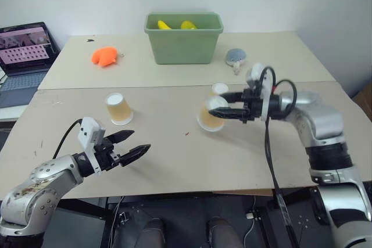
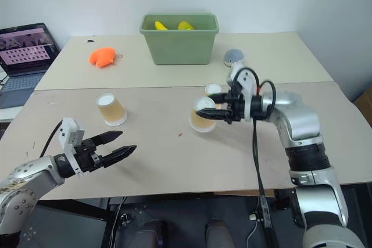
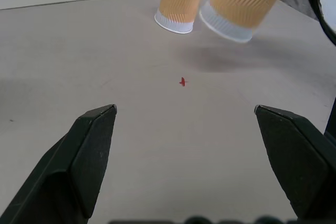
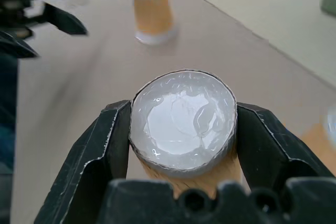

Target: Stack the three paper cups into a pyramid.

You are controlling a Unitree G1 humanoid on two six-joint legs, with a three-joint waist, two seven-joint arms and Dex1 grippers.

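Observation:
Next, my right gripper lets go of the paper cup it is holding, between the cup on the left and the speck (image 1: 165, 126).
Three tan paper cups with white rims are on or over the near table. One cup (image 1: 119, 108) stands upside down at the left. A second cup (image 1: 220, 89) stands upside down right of centre. Just in front of it my right gripper (image 1: 224, 110) is shut on the third cup (image 1: 208, 119), which hangs tilted above the table; in the right wrist view its white base (image 4: 182, 121) sits between the two fingers. My left gripper (image 1: 132, 145) hovers open and holds nothing near the front left edge, well short of the left cup.
A green bin (image 1: 183, 39) with yellow items stands at the back centre. An orange object (image 1: 104, 56) lies to its left and a grey-blue object (image 1: 235, 57) to its right. A laptop (image 1: 23, 50) sits far left. A tiny red speck (image 1: 187, 133) marks the tabletop.

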